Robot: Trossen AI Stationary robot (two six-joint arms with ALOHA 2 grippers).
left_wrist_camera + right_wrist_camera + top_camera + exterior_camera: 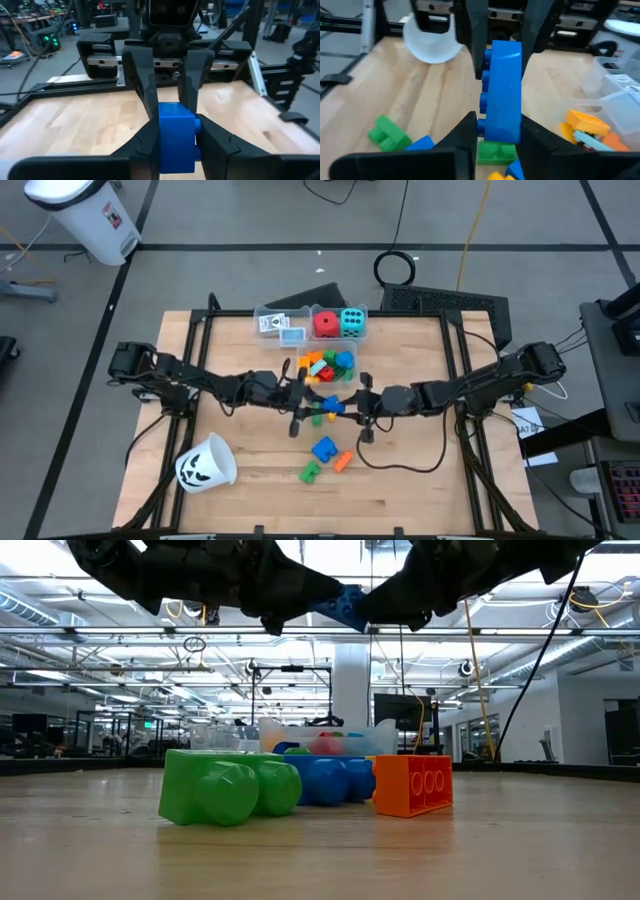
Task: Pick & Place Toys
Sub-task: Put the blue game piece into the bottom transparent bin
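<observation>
The robot's left gripper will release the blue block into the bin of heaped blocks.
A blue block (333,406) hangs in the air over the table's middle, with one gripper on each end. My left gripper (176,125) comes from the table's left and my right gripper (497,120) from the right, both shut on it; their fingertips almost meet. In the low view the blue block (345,608) shows between the two dark grippers, well above the table. Below it a green block (320,418) lies on the wood. More blocks (325,367) lie heaped just beyond. My left gripper pinches the blue block's left end (162,132) between its two fingers, one on each broad side. The fingers reach in level from the table's left, along the block. The block is lifted clear of the table. My right gripper has the block's right end (492,125) between its two fingers, studded side against one finger and smooth side against the other. The fingers come from the table's right, slanting slightly down, along the block. The block stands on edge, clear of the table.
Toward the near edge lie a blue block (323,448), a green one (310,471) and an orange one (342,461). A white cup with a pumpkin face (205,463) lies near left. Clear bins (300,312) at the far edge hold cards, a red die (325,324) and a cyan die (352,323).
</observation>
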